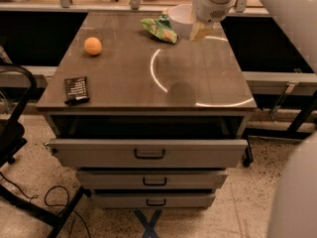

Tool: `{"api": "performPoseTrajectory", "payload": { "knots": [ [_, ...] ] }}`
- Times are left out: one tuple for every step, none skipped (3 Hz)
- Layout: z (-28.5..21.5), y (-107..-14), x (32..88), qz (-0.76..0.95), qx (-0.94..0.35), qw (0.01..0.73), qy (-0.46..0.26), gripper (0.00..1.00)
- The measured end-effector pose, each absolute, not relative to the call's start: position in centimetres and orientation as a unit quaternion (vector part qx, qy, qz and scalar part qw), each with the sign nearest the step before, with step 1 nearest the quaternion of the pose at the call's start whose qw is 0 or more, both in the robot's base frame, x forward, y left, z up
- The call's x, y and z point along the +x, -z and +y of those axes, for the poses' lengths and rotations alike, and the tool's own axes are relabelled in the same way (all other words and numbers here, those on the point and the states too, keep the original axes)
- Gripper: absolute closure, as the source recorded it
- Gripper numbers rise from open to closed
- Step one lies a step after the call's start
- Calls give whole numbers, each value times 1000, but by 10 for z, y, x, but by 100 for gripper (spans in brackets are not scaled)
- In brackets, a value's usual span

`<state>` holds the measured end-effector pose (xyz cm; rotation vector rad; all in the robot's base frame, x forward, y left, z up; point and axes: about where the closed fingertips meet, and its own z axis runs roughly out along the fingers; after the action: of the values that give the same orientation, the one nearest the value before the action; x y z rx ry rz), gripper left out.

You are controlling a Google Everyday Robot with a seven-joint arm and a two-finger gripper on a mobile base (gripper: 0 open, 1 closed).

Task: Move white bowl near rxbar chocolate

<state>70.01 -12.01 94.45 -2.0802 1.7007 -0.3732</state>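
I need to set the white bowl near the rxbar chocolate, on the tabletop (pixel 103 77) before the orange fruit.
The white bowl (pixel 179 20) hangs lifted above the far right part of the tabletop (pixel 198 78), just right of the green snack bag (pixel 159 29). My gripper (pixel 195 26) comes down from the top right and is shut on the bowl's right rim; one yellowish finger (pixel 199 32) shows outside the rim. The rxbar chocolate (pixel 77 89), a flat black bar with white lettering, lies at the front left corner of the table, far from the bowl.
An orange fruit (pixel 92 46) sits at the left of the table, behind the bar. The top drawer (pixel 148 152) below the table stands partly open. A black chair (pixel 12 108) stands to the left. My arm fills the right edge.
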Motion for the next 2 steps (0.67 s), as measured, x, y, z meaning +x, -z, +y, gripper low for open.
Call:
{"api": "performPoseTrajectory", "payload": {
  "knots": [
    [-103,-959,668,581,-767,233,142,100],
    [-81,-963,636,546,-788,247,141,100]
  ]
}}
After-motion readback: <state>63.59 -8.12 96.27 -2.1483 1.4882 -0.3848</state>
